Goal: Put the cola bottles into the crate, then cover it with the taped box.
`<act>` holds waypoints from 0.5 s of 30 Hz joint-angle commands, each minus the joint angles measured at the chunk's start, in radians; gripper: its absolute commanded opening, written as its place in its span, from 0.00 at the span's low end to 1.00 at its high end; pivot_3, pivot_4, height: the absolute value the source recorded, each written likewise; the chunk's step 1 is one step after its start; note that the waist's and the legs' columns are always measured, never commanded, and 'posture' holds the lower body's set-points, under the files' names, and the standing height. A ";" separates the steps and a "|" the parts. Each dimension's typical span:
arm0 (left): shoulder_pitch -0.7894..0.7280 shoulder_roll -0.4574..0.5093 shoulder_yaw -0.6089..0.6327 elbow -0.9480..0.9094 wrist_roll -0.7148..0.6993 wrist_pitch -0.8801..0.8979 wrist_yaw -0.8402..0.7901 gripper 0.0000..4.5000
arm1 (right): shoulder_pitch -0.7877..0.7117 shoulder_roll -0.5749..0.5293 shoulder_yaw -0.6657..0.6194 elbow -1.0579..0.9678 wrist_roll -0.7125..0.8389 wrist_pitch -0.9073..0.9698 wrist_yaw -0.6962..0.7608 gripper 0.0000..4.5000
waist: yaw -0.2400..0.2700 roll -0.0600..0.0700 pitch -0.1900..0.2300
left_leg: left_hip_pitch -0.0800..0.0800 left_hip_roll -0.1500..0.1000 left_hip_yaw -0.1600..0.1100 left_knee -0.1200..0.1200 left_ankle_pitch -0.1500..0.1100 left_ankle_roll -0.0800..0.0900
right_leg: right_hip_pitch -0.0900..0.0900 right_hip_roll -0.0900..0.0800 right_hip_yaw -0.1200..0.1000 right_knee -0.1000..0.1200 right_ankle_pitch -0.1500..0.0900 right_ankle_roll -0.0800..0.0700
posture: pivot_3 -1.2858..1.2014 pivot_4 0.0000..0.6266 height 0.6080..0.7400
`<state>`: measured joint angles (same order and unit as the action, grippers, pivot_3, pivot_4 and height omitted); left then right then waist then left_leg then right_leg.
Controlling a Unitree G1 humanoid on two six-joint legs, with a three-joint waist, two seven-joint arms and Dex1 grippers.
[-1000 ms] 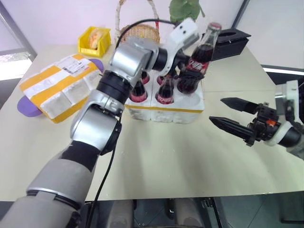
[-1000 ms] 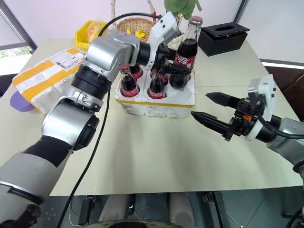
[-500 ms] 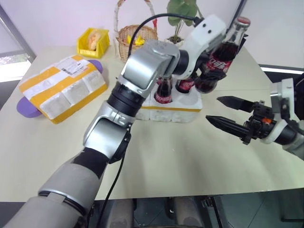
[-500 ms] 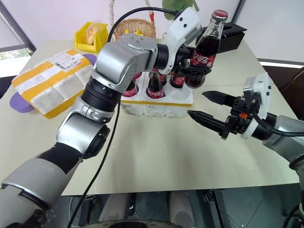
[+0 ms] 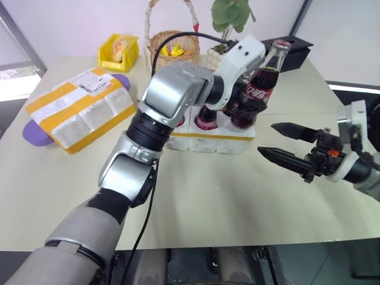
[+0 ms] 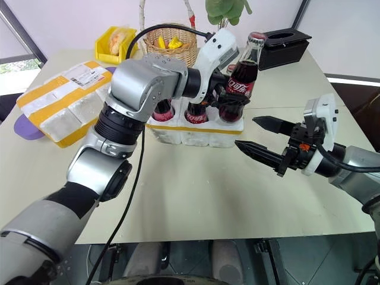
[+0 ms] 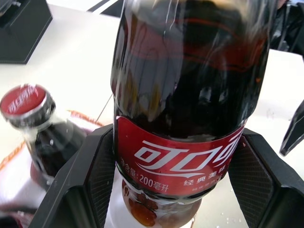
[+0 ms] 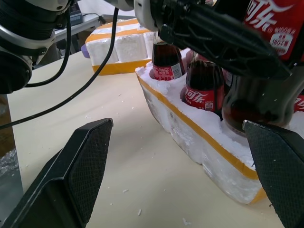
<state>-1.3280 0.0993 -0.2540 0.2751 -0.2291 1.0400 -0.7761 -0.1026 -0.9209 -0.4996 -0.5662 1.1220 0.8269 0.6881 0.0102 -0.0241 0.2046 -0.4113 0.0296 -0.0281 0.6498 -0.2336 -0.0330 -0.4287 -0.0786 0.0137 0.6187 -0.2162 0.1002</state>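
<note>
The robot's left gripper should release the cola bottle in the crate's front corner hole [image 5: 238, 125] [image 7: 157, 216], the one nearest the open right gripper.
My left gripper [image 5: 248, 108] is shut on a cola bottle [image 5: 261, 89] with a red cap and red label, gripping it across the label [image 7: 175, 164]. The bottle leans to the right, with its base low at the front right corner of the crate [image 5: 208, 140]. The crate is a white styrofoam tray with a yellow band. Other cola bottles [image 6: 196, 111] stand in its wells, partly hidden by my arm. The taped box [image 5: 77, 110] lies on the table to the left. To the right of the crate my right gripper [image 5: 286, 144] hovers open and empty, pointing at the crate.
A wicker basket [image 5: 172, 43], a yellow bin [image 5: 117, 50], a plant [image 5: 231, 15] and a black box [image 5: 292, 50] line the far edge of the table. A purple disc [image 5: 34, 133] lies under the taped box. Bare tabletop [image 5: 225, 196] lies in front of the crate.
The left gripper swung the bottle to the right, then brought it back toward the crate's front right corner. The right gripper stayed in place.
</note>
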 commanded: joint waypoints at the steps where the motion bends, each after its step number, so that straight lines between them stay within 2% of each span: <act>1: -0.008 0.000 0.004 -0.091 -0.011 0.006 0.024 0.62 | -0.003 -0.008 -0.025 -0.018 0.004 -0.019 0.005 1.00 | 0.000 0.000 0.000 | 0.000 0.000 0.000 0.000 0.000 0.000 | 0.000 0.000 0.000 0.000 0.000 0.000 | 0.52 0.24 1.00; 15: 0.080 -0.079 0.015 -0.053 0.028 -0.033 0.231 0.62 | 0.035 -0.003 -0.051 -0.022 -0.002 -0.029 0.022 1.00 | 0.002 0.000 0.000 | 0.001 0.000 0.000 0.003 0.000 0.000 | 0.003 0.000 0.000 0.000 0.000 0.001 | 0.52 0.24 1.00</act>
<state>-1.2421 0.0295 -0.2562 0.2282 -0.2146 1.0386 -0.5717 -0.0682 -0.9209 -0.5169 -0.5664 1.1139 0.8217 0.7040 0.0126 -0.0240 0.2044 -0.4103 0.0293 -0.0283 0.6535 -0.2336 -0.0330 -0.4258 -0.0787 0.0142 0.6191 -0.2157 0.1010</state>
